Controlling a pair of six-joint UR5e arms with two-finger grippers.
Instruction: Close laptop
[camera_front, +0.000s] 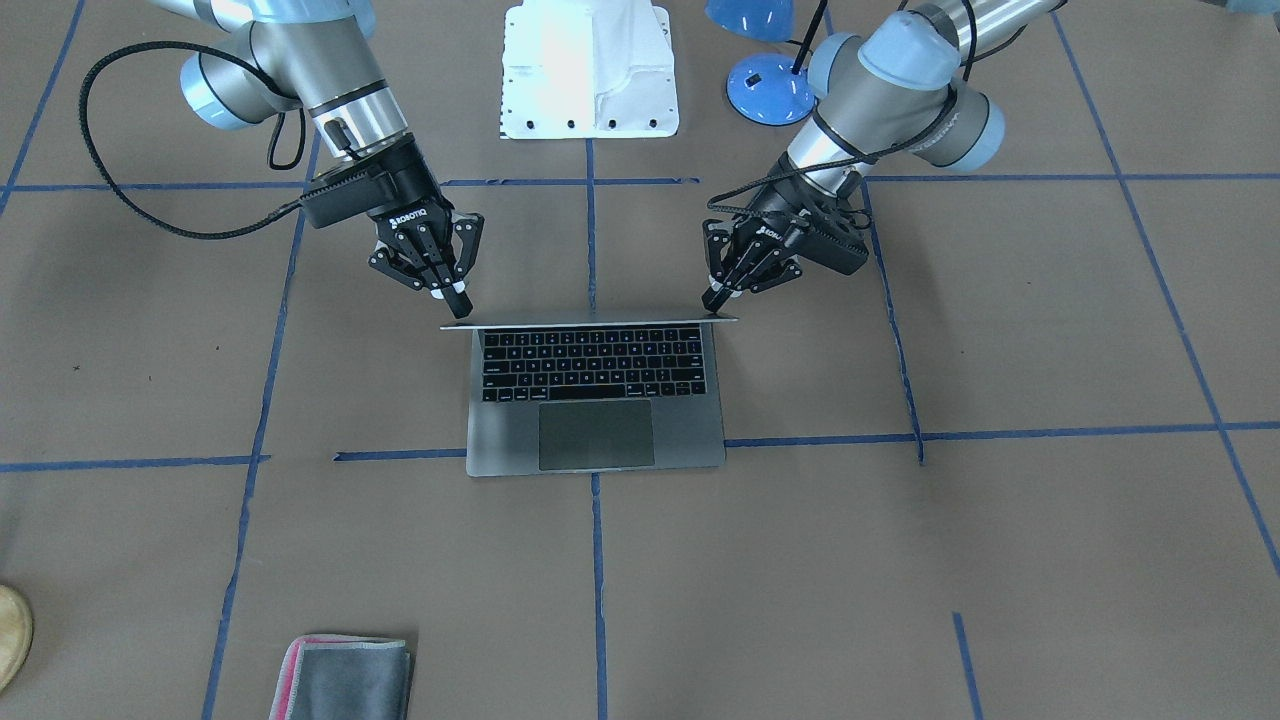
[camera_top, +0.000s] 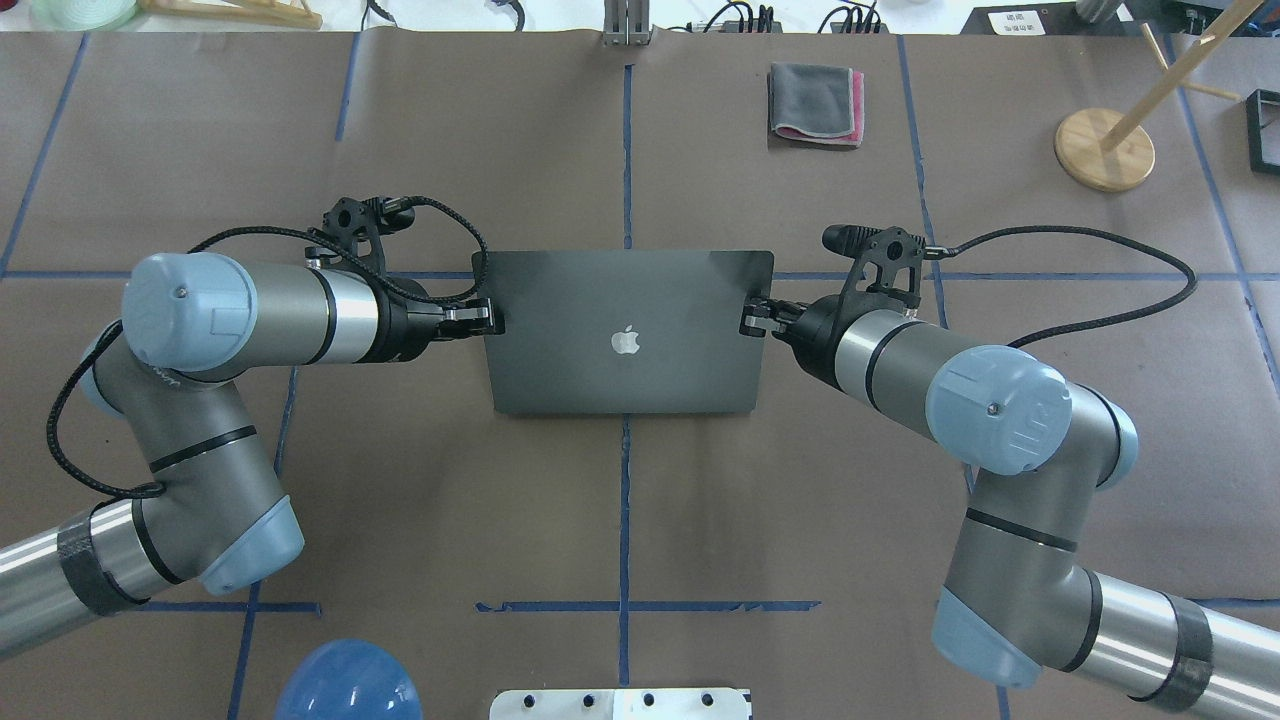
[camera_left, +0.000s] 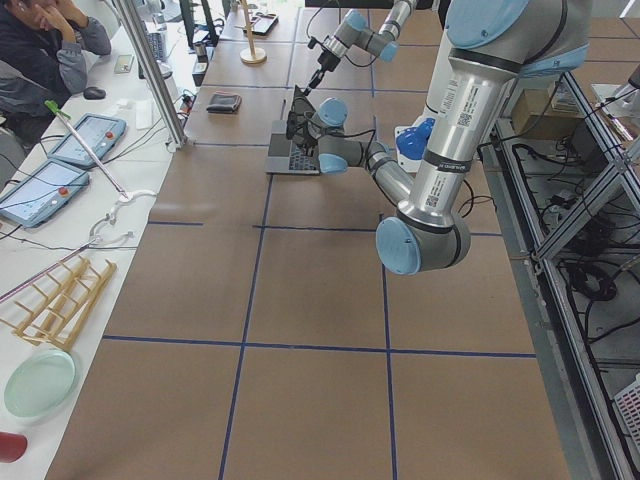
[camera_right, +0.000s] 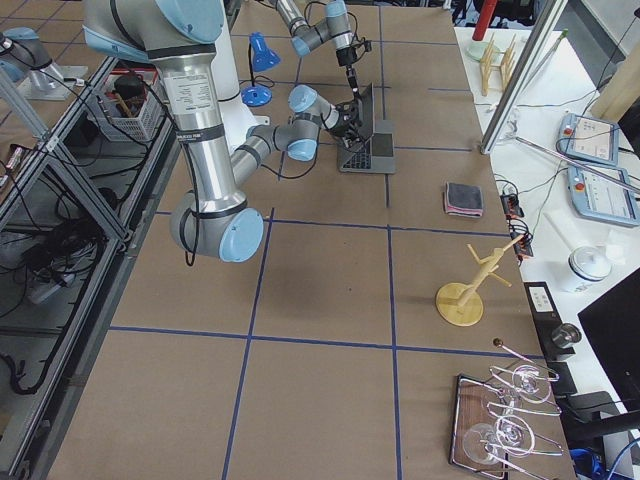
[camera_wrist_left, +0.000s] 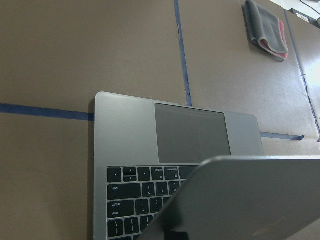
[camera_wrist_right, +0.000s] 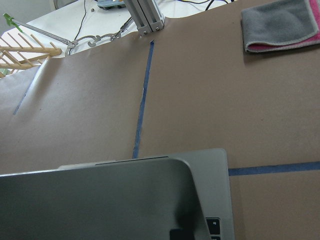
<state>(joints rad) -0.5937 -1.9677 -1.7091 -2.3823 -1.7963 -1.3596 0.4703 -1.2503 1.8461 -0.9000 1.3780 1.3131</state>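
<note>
My left gripper is to release the grey lid once it lies flat over the keyboard and trackpad (camera_front: 596, 392) (camera_wrist_left: 194, 170).
The laptop (camera_front: 500, 440) stands open mid-table, keyboard and trackpad facing away from the robot. In the overhead view its grey lid (camera_top: 625, 290) with the apple logo faces me, roughly upright. My left gripper (camera_front: 712, 303) has its fingers shut together, the tip at the lid's side edge on my left, about halfway down, also seen overhead (camera_top: 488, 318). My right gripper (camera_front: 460, 308) is shut too, its tip at the lid's side edge on my right, about halfway down. Both wrist views show the lid's back close up (camera_wrist_left: 240, 200) (camera_wrist_right: 100, 200). Neither gripper holds anything.
A folded grey-and-pink cloth (camera_top: 815, 103) lies on the far side of the table, beyond the laptop. A wooden stand (camera_top: 1105, 148) is at the far right. A blue lamp (camera_front: 770, 90) and the white robot base (camera_front: 590, 70) sit behind the laptop.
</note>
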